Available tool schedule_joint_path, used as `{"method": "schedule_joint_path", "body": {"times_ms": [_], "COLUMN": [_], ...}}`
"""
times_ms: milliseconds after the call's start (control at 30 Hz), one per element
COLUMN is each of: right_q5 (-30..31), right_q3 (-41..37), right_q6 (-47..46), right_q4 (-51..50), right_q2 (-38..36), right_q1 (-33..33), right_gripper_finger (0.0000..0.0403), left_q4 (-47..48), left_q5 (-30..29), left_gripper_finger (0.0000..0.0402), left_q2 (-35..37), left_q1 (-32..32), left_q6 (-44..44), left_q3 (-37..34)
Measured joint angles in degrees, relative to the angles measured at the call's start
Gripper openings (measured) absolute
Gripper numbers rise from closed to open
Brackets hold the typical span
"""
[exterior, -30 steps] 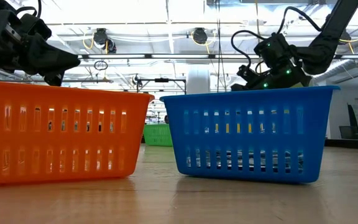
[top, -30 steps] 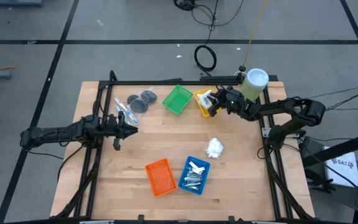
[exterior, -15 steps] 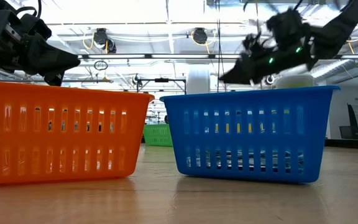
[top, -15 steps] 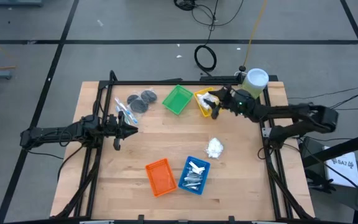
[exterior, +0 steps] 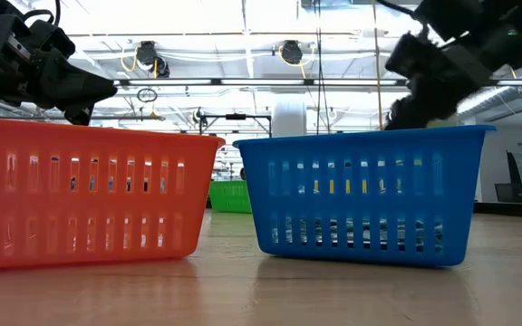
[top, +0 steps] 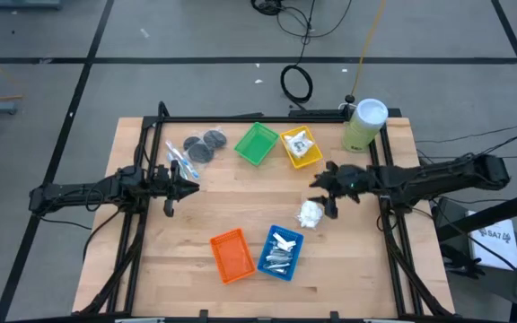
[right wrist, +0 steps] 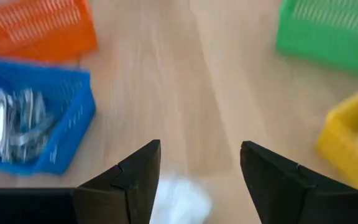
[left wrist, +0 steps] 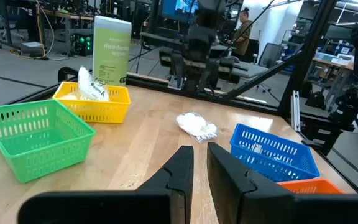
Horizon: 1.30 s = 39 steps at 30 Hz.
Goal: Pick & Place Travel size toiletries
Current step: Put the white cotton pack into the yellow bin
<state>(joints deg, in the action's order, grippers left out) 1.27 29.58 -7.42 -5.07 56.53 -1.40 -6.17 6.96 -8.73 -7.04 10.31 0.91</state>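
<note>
The side of the white packet heap (top: 316,214) (right wrist: 188,216) nearest the right arm, between the blue tray and the yellow tray, will be gripped by my right gripper as it closes there.
A clear bag of white things (top: 310,213) lies on the wooden table right of centre, also low between my right fingers in the wrist view (right wrist: 180,200). My right gripper (top: 324,194) hovers over its far edge, open and empty, apart from it. One white packet (top: 301,144) lies in the yellow tray (top: 291,154). Silver foil tubes (top: 279,255) fill the blue tray (top: 293,239). Dark discs (top: 203,144) and clear sticks (top: 178,162) lie at the far left. My left gripper (top: 185,180) waits at the left, level, its fingers (left wrist: 180,169) drawn to a narrow slit with nothing in it.
A green tray (top: 256,144) stands beside the yellow one at the far side. An orange tray (top: 231,256) sits left of the blue one near the front. A tall pale green canister (top: 364,124) stands at the far right corner. Bare wood (top: 240,202) lies in the middle.
My right gripper has drawn back from over the yellow tray, swung toward the table's near edge and come over the clear bag of white things, tipping more steeply down. Its fingers stand wider apart now. A white packet stays behind in the yellow tray.
</note>
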Motion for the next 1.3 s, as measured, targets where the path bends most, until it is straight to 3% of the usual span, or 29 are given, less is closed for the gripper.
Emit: {"method": "schedule_joint_path", "body": {"times_ms": [167,733,1300], "right_q5": [5.0,4.6,4.5], "right_q3": [0.0,0.0,0.0], "right_q6": [-5.2,-10.0,-9.5], "right_q4": [-4.2,-3.8,-4.3], "right_q2": [2.6,13.4,13.5], "right_q1": [5.3,8.3,8.3], "right_gripper_finger": [0.0210,0.0201,0.0076], "left_q4": [0.0,0.0,0.0], "left_q5": [0.0,0.0,0.0], "left_gripper_finger": [0.0044,0.0044,0.0044], "left_q2": [0.0,0.0,0.0], "left_q1": [0.0,0.0,0.0], "left_q6": [0.0,0.0,0.0], "left_q3": [0.0,0.0,0.0]}}
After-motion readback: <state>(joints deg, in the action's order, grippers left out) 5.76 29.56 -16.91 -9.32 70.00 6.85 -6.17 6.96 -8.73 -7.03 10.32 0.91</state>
